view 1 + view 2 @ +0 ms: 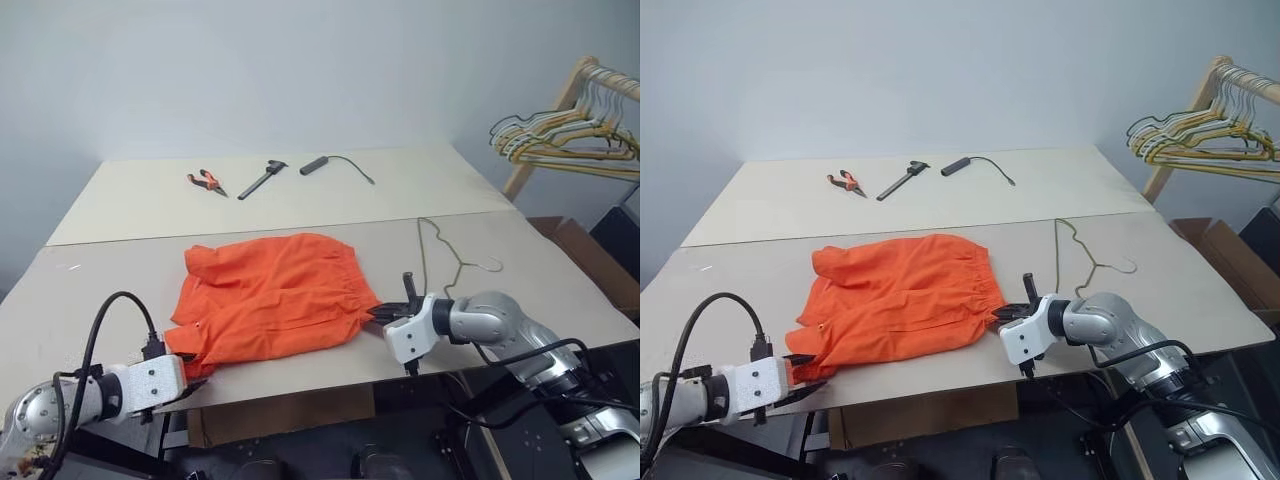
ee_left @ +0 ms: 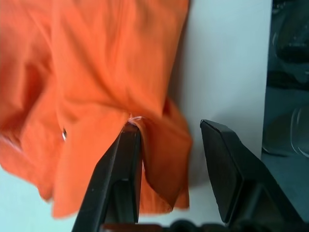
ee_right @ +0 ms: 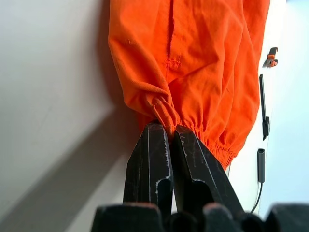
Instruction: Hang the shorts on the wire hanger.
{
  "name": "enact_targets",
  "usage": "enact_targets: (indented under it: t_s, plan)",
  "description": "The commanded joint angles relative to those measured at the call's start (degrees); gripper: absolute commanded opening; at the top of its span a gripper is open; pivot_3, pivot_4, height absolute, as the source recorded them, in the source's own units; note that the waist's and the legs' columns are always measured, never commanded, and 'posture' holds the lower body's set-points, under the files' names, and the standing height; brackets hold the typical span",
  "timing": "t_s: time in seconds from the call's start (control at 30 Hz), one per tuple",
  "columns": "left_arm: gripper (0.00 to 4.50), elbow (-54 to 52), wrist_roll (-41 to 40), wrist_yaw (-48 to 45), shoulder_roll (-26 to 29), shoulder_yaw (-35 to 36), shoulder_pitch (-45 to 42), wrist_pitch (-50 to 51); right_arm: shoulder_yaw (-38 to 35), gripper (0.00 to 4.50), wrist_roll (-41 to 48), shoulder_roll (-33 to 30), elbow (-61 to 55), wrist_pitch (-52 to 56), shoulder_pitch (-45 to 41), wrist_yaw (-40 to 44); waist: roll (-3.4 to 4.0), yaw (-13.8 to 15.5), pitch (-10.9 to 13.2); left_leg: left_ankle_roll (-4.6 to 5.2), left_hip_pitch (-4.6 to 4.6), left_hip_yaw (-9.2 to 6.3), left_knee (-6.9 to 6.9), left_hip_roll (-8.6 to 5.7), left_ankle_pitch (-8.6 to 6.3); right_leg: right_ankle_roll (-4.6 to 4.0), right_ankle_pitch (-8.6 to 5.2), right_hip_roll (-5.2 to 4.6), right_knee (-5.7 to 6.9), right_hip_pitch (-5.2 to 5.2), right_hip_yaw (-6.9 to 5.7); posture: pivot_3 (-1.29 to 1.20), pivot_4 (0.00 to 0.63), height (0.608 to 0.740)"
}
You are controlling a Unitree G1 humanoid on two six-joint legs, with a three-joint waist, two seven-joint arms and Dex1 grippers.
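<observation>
Next, I take its folded hem (image 1: pixel 197 362) with my left gripper, as the near leg of the shorts is bunched up, and pull that leg flat while my right gripper holds the waistband.
The bright orange shorts (image 1: pixel 270 295) lie flat on the near table, gathered waistband toward the right. My right gripper (image 3: pixel 166 128) is shut on the near end of that waistband (image 1: pixel 372 313), pinching the fabric. My left gripper (image 2: pixel 166 128) stands open at the shorts' near-left corner (image 1: pixel 190 360), close to the table's front edge. A loose fold of a leg hem lies between its fingers (image 2: pixel 123 159), ungripped. The thin olive wire hanger (image 1: pixel 437 250) lies flat on the table just right of the shorts, behind my right gripper, with its hook (image 1: pixel 488 265) pointing right.
On the far table lie orange-handled pliers (image 1: pixel 205 181), a black tool (image 1: pixel 262 179) and a black cylinder with a cable (image 1: pixel 315 165). A wooden rack with a bunch of wire hangers (image 1: pixel 570 135) stands at the right, a cardboard box (image 1: pixel 590 255) below it.
</observation>
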Motion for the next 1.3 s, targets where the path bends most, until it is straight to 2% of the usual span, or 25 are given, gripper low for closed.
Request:
enact_targets:
  t_s: [0.03, 0.3, 0.4, 0.53, 0.57, 0.7, 0.8, 0.97, 1.1, 1.13, 1.17, 1.3]
  plan:
    - [2.02, -3.63, -1.61, 0.49, -0.09, 2.4, 0.17, 0.0, -1.8, 0.0, 0.76, -0.4, -2.01, 0.13, -0.01, -0.45, 0.0, 0.03, 0.0, 0.0, 0.0, 0.01, 0.0, 0.02, 0.0, 0.0, 0.0, 0.01, 0.0, 0.0, 0.01, -0.01, 0.0, 0.74]
    - [2.02, -1.48, 1.2, 2.68, -0.33, 1.07, -1.66, 1.83, -1.88, 0.0, 0.42, -0.32, -1.96, 0.36, 0.26, -0.74, 0.0, 0.06, 0.0, 0.02, 0.1, 0.17, -0.01, 0.04, -0.01, 0.0, 0.0, 0.05, 0.0, 0.02, 0.1, -0.02, 0.0, 0.74]
    - [1.45, -1.82, 0.27, 1.49, 0.01, 1.12, -1.34, 1.74, -2.03, 0.0, 0.37, -0.43, -2.02, 0.52, 0.42, -0.81, 0.0, 0.03, 0.0, 0.05, 0.1, 0.23, -0.01, 0.05, -0.03, 0.01, 0.0, 0.05, 0.0, 0.01, 0.15, -0.02, 0.0, 0.74]
    - [0.12, -3.26, -1.38, 1.48, -0.7, 1.78, -1.55, 3.29, -2.19, 0.0, 0.21, -0.59, -2.03, 0.67, 0.71, -0.98, 0.0, 0.0, 0.0, 0.06, 0.13, 0.29, -0.01, 0.06, -0.04, 0.01, 0.0, 0.04, 0.0, 0.0, 0.2, -0.02, 0.0, 0.74]
    - [0.05, -3.41, -1.36, 1.55, -0.62, 1.91, -1.7, 3.3, -2.21, 0.0, 0.21, -0.6, -2.02, 0.68, 0.74, -0.99, 0.0, 0.0, 0.0, 0.07, 0.15, 0.31, -0.01, 0.07, -0.04, 0.01, 0.0, 0.05, 0.0, 0.01, 0.22, -0.02, 0.0, 0.74]
    - [0.05, -3.95, -1.05, 2.31, -0.37, 2.64, -2.42, 3.97, -2.24, 0.0, 0.14, -0.38, -2.12, 0.9, 0.62, -1.03, 0.0, 0.05, 0.0, 0.07, 0.17, 0.34, -0.01, 0.08, -0.04, 0.01, 0.0, 0.06, 0.0, 0.01, 0.23, -0.02, 0.0, 0.74]
    - [0.05, -6.15, -4.66, 1.26, -0.7, 4.61, -1.4, 7.26, -2.38, 0.0, 0.43, -0.64, -2.35, 0.94, 0.64, -0.79, -0.01, 0.02, 0.0, 0.07, 0.18, 0.35, -0.01, 0.08, -0.04, 0.01, 0.0, 0.06, 0.0, 0.02, 0.25, -0.01, 0.0, 0.74]
    - [0.05, -10.02, -11.73, -7.46, 0.72, 10.71, 8.51, 8.77, -2.94, 0.0, 5.5, -5.79, -6.52, 0.07, 3.65, 4.88, 0.01, -0.32, 0.0, 0.19, 0.19, 0.51, -0.04, 0.15, -0.14, 0.04, -0.03, 0.05, -0.06, -0.03, 0.36, -0.02, 0.0, 0.74]
    - [0.05, -11.38, -15.17, -10.69, 1.37, 13.02, 11.45, 11.8, -2.59, 0.0, 9.9, -9.47, -8.81, -1.08, 5.36, 8.87, -0.01, 0.08, 0.01, 0.2, 0.25, 0.53, -0.02, 0.17, -0.14, -0.14, -0.2, 0.06, -0.16, 0.03, 0.34, -0.01, 0.0, 0.74]
    - [0.05, -11.57, -15.87, -11.41, 1.63, 13.14, 11.59, 12.53, -2.5, 0.0, 10.63, -9.57, -9.0, -0.86, 5.33, 9.42, -0.02, 0.15, 0.01, 0.2, 0.33, 0.53, -0.01, 0.18, -0.14, -0.17, -0.31, 0.07, -0.15, 0.08, 0.34, -0.01, 0.0, 0.74]
    - [0.05, -11.69, -16.12, -11.62, 1.67, 12.91, 11.35, 12.89, -2.4, 0.0, 11.19, -9.6, -9.14, -0.73, 5.16, 10.02, -0.01, 0.16, 0.01, 0.2, 0.48, 0.57, -0.01, 0.2, -0.14, 0.16, -0.53, 0.09, -0.15, 0.1, 0.36, -0.01, 0.0, 0.74]
    - [0.05, -10.76, -14.72, -7.85, 0.13, 9.63, 6.3, 14.21, -2.29, 0.0, 11.97, -7.96, -8.23, 0.94, 3.62, 10.84, -0.02, 0.27, 0.0, 0.19, 0.78, 0.68, -0.04, 0.25, -0.16, 0.17, -0.57, 0.11, -0.14, 0.21, 0.44, -0.01, 0.0, 0.74]
